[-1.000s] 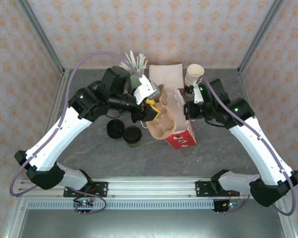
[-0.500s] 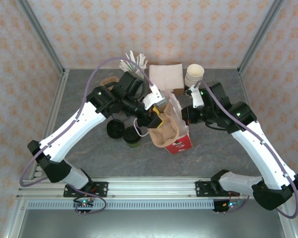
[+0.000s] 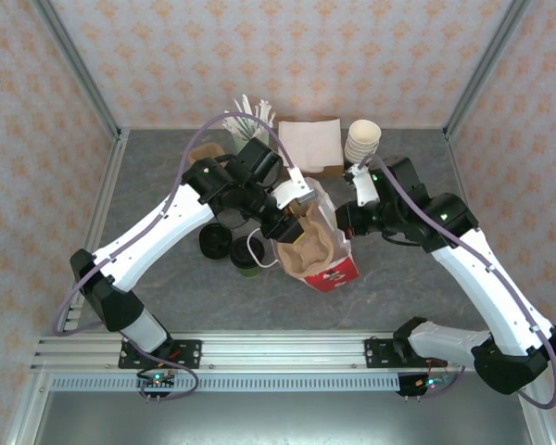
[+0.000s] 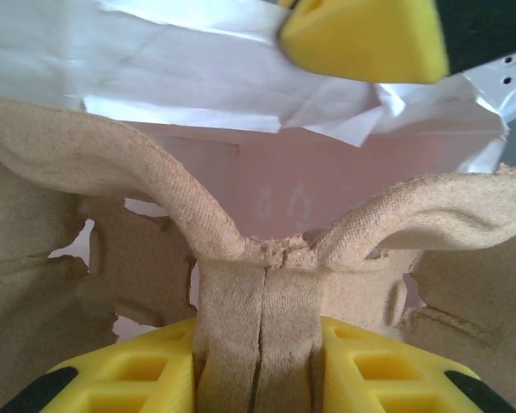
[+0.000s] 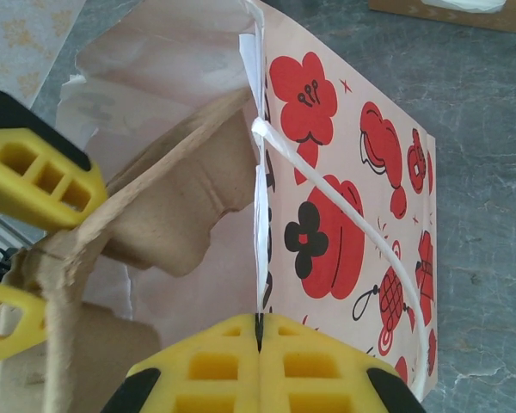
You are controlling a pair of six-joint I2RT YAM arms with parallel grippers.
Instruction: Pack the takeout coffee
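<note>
I need to take the bag's rim by the rim's near corner (image 3: 351,256), since the carrier slants over the bag's near rim while my right gripper holds the bag's rim farther back.
The takeout coffee (image 3: 247,258), a dark green cup under a black lid, stands on the table left of the bag. My left gripper (image 4: 258,344) is shut on the middle rib of a brown pulp cup carrier (image 4: 112,172), whose far end is inside the mouth of the red-and-white paper bag (image 3: 338,269). From above, the left gripper (image 3: 292,222) hangs over the bag's left side with the carrier (image 3: 308,246). My right gripper (image 5: 258,344) is shut on the bag's rim (image 5: 260,198), its fingers pressed together, holding the bag (image 5: 353,215) open; from above the right gripper (image 3: 349,222) is at the bag's far right edge.
A loose black lid (image 3: 213,241) lies beside the coffee. Along the back stand a cup of white sticks (image 3: 246,119), white napkins on a brown box (image 3: 309,141) and a stack of lidless cups (image 3: 362,142). Metal frame posts bound the table on both sides.
My left arm has swung in and carried the carrier to the right and down, deeper into the bag's mouth. The right gripper and the bag's rim have shifted slightly left.
</note>
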